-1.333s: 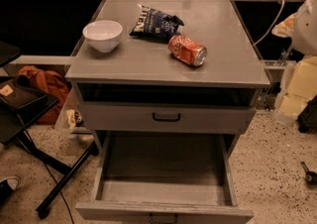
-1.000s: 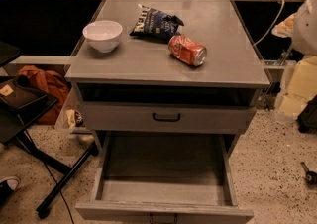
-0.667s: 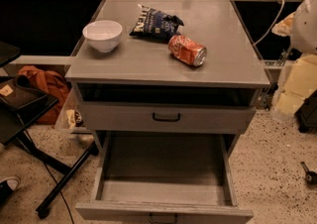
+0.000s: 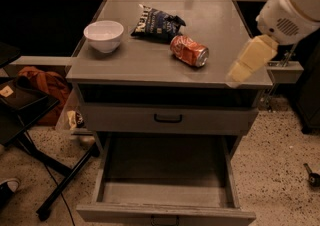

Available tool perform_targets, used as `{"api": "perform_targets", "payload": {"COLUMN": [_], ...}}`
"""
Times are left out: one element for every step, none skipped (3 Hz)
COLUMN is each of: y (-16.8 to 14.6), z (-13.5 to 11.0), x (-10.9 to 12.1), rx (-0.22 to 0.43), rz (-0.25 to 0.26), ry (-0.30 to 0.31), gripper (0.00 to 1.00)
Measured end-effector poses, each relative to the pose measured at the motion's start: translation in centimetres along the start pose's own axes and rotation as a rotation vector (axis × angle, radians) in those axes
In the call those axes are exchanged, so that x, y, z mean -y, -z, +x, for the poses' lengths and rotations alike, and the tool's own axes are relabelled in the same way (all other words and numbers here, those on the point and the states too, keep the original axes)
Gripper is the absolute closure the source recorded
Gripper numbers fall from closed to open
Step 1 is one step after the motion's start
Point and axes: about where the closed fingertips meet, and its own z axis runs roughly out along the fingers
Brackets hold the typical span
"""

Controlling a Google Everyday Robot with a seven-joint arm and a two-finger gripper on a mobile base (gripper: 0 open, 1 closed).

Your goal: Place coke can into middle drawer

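Note:
My gripper should next move to the coke can and close around the can's body [image 4: 193,52] near its silver end.
The coke can [image 4: 189,50] lies on its side on the grey cabinet top [image 4: 125,65], right of centre, its silver end facing front right. The middle drawer [image 4: 165,167] is pulled wide open below, its grey floor bare, with a small dark handle [image 4: 165,218] on its front panel at the bottom edge. My gripper [image 4: 247,61] hangs from the white arm [image 4: 295,2] at the right, above the cabinet top's front right corner. It is to the right of the can and apart from it, holding nothing that shows.
A white bowl [image 4: 103,34] and a dark blue chip bag [image 4: 157,21] sit on the cabinet top behind and left of the can. A shut drawer front with a black handle [image 4: 168,118] is above the open drawer. A black stand [image 4: 30,120] and orange cloth [image 4: 42,82] are at the left.
My arm and gripper have swung in from the right edge toward the cabinet top's front right corner. The can, bowl, bag and drawer have not moved.

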Motion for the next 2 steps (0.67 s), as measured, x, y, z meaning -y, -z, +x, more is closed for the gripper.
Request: {"api": "perform_targets", "payload": {"y": [-2.9, -5.5], "z": [-3.9, -7.7], "x": [3.9, 6.3], "rx": [0.141, 0.202], "rz": [0.047, 0.072], "ry": [-0.165, -0.295], "gripper": [0.0, 0.0]}}
